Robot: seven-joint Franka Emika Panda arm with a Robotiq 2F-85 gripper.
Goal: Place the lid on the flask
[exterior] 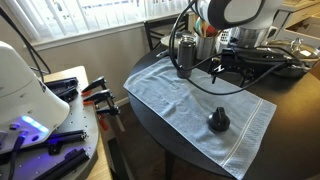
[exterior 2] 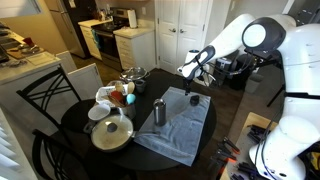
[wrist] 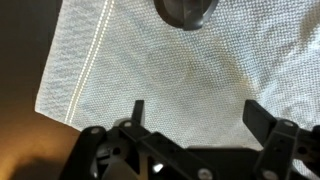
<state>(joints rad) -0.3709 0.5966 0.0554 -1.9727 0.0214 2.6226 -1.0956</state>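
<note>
The robot's gripper needs to next move to the raised handle (exterior: 220, 112) (wrist: 192, 17) on top of the black dome lid on the towel and close there.
The dark grey flask (exterior: 186, 55) stands upright and uncapped at the far end of a pale blue towel (exterior: 240, 140); it also shows in an exterior view (exterior 2: 160, 111). The black dome lid (exterior: 218, 121) sits near the towel's striped end, apart from the flask, and appears as a small dark shape (exterior 2: 196, 99). My gripper (exterior: 215, 73) hovers above the towel between the two, open and empty, as in the other exterior view (exterior 2: 193, 85). In the wrist view the open fingers (wrist: 197, 115) frame bare towel. A dark round thing (wrist: 185, 9) is cut off at the top edge; I cannot tell which it is.
The towel lies on a round dark table (exterior 2: 75, 125). A steel pot with a glass lid (exterior 2: 113, 131) and a light utensil cup (exterior 2: 103, 96) stand beside the towel. Black chairs (exterior 2: 40, 100) surround the table. Tools lie on a side bench (exterior: 85, 95).
</note>
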